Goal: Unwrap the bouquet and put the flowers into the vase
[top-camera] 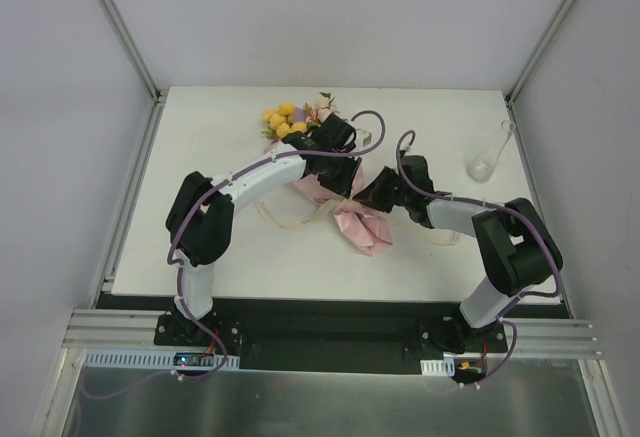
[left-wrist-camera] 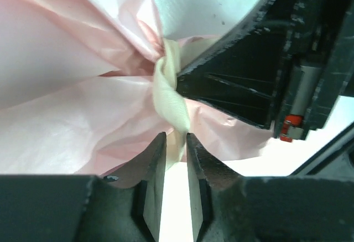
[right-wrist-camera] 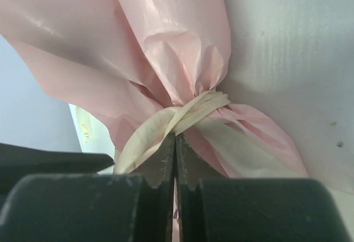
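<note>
The cream ribbon sits loosely at the ends of my left gripper's fingers. My left gripper should open and pinch the ribbon nearer the knot (left-wrist-camera: 167,97) before it pulls.
The bouquet lies mid-table. Its yellow and pink flowers (top-camera: 285,119) point to the far left, and its pink wrapping paper (top-camera: 365,227) tails off toward me. A cream ribbon (left-wrist-camera: 168,87) is knotted round the pinched paper (left-wrist-camera: 72,59). My left gripper (left-wrist-camera: 176,137) is open by a narrow gap, with a ribbon end hanging between its tips. From the other side my right gripper (right-wrist-camera: 175,137) is shut on the ribbon (right-wrist-camera: 166,123) at the knot. Both grippers (top-camera: 340,172) (top-camera: 367,195) meet over the wrap. The clear glass vase (top-camera: 488,157) stands at the far right.
Loose cream ribbon ends (top-camera: 285,222) trail on the white table (top-camera: 228,264) in front of the bouquet. My right gripper's black body (left-wrist-camera: 249,81) fills the right of the left wrist view, close to the knot. Grey walls enclose the table.
</note>
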